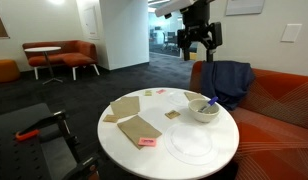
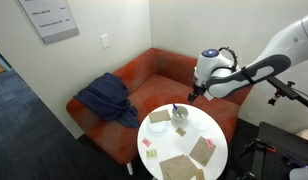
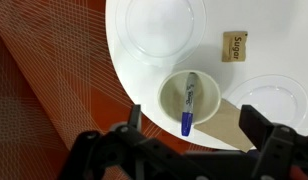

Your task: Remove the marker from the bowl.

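The blue end [image 1: 212,102] [image 3: 186,122] of the marker is over the bowl's rim. My gripper will go down to it next and close there.
The small off-white bowl [image 1: 203,111] stands near the edge of the round white table [image 1: 164,150], on the sofa side. It also shows in the exterior view [image 2: 180,117] and in the wrist view [image 3: 174,95]. The blue marker [image 3: 187,108] leans inside it, its blue end over the rim; it also shows in an exterior view [image 1: 208,102]. My gripper [image 1: 197,42] hangs open and empty well above the bowl. It also shows in the exterior view [image 2: 196,93]. In the wrist view the gripper's fingers [image 3: 194,118] spread to either side of the bowl.
A flat translucent plate [image 1: 190,143] lies next to the bowl, and a second round plate [image 3: 270,100] is on its other side. A sugar packet [image 3: 234,46], brown paper napkins [image 1: 141,127] and pink sweetener packets [image 1: 146,142] lie on the table. An orange sofa [image 2: 159,75] with a blue jacket [image 1: 226,82] stands behind.
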Action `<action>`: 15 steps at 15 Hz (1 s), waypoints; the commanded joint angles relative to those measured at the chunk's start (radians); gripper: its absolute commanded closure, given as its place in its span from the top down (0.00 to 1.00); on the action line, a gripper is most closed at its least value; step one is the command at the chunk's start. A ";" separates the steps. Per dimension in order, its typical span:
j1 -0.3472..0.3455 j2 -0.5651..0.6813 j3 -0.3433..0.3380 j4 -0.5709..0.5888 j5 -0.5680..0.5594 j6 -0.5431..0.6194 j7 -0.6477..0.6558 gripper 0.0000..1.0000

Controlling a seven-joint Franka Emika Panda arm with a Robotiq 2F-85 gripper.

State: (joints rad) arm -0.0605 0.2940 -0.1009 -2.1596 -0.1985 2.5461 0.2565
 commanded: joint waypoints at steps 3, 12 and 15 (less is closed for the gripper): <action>0.024 0.053 -0.024 0.030 0.011 -0.001 0.006 1.00; 0.004 0.119 -0.011 0.063 0.057 0.035 -0.027 1.00; 0.005 0.167 -0.017 0.085 0.074 0.065 -0.021 1.00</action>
State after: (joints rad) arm -0.0557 0.4052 -0.1080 -2.1156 -0.1584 2.5744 0.2592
